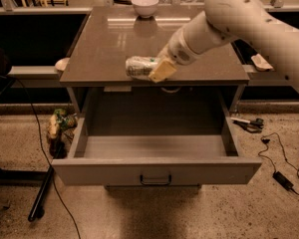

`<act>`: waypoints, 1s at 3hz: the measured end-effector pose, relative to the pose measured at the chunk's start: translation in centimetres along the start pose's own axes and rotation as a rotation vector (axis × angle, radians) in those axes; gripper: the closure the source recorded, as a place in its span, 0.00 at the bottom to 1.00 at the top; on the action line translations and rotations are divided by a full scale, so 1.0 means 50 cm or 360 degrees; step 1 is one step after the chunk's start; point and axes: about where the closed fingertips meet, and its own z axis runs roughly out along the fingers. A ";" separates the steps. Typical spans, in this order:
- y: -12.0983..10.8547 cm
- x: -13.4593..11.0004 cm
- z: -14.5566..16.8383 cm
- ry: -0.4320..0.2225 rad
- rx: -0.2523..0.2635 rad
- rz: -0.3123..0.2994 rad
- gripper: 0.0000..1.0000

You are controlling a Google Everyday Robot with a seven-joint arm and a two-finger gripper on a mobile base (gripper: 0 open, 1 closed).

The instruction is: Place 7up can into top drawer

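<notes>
Next, my gripper lets go of the 7up can on the drawer's grey bottom [120,132], off centre toward the green-yellow bundle.
The 7up can [138,67], silvery with green markings, lies on its side between the gripper's fingers, over the front edge of the brown tabletop [109,44]. My gripper [152,69] comes in from the upper right and is shut on the can; one tan finger [162,71] shows on the can's right end. The top drawer [154,171] is pulled fully open below the table. Its grey inside is bare and its small dark handle [155,179] sits at the centre of the front panel. The can is above the drawer's back part.
A white bowl [145,5] stands at the back of the tabletop. Cables and a small black box [283,179] lie on the floor at right. A dark pole [45,193] and a green-yellow bundle [60,126] are at the left of the drawer.
</notes>
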 end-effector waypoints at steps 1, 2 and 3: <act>0.065 0.068 -0.033 -0.0078 -0.0023 0.0032 1.00; 0.065 0.066 -0.032 -0.0078 -0.0024 0.0030 1.00; 0.110 0.086 0.003 -0.0099 -0.0081 0.0035 1.00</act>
